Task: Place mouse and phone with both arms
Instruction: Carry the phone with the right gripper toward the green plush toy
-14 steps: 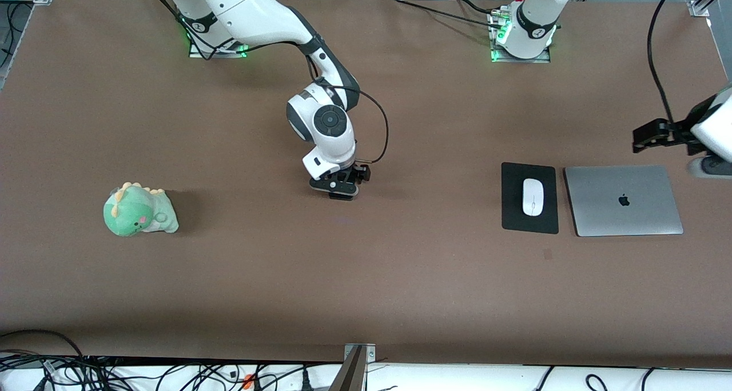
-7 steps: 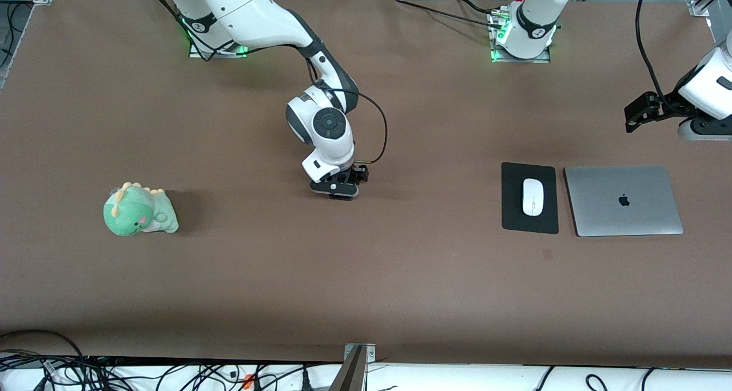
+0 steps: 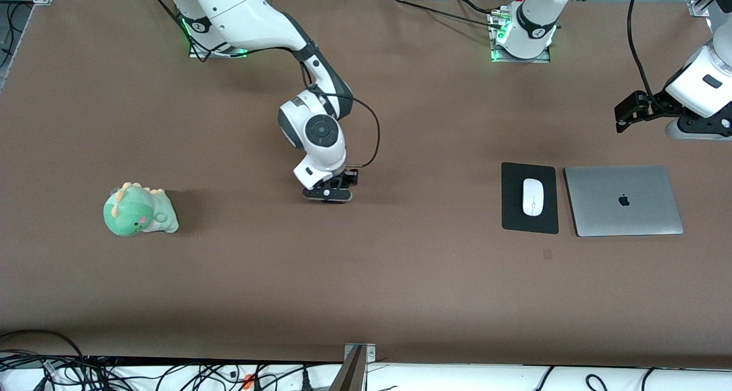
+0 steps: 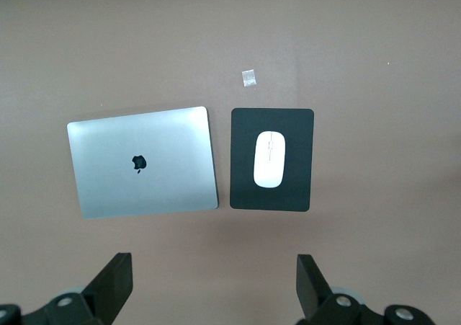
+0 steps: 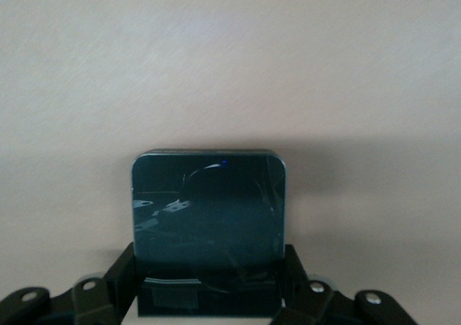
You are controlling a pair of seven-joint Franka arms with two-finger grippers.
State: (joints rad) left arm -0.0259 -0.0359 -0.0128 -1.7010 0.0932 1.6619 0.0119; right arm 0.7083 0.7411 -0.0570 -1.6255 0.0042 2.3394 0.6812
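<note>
The robot's right gripper needs to set the black phone down on the bare table [image 3: 223, 206] close beside the green plush dinosaur.
The white mouse [image 3: 532, 196] lies on a black mouse pad [image 3: 512, 208]; both show in the left wrist view, the mouse [image 4: 270, 159] on the pad [image 4: 241, 159]. My left gripper [image 3: 626, 112] is open and empty, up over bare table close to the laptop; its own view shows it [image 4: 214, 289] with the jaws wide apart. My right gripper [image 3: 327, 195] is low over the middle of the table. In the right wrist view it [image 5: 209, 267] is shut on the black phone [image 5: 209, 202], which sticks out past the fingers. The front view hides the phone under the hand.
A closed silver laptop [image 3: 623, 200] lies beside the mouse pad, toward the left arm's end, and also shows in the left wrist view [image 4: 142, 161]. A green plush dinosaur [image 3: 139, 210] sits toward the right arm's end. A small tape mark [image 3: 547, 254] lies near the pad.
My right gripper has shifted a little toward the right arm's end with the phone. My left arm has drawn up and away from the laptop toward its base.
</note>
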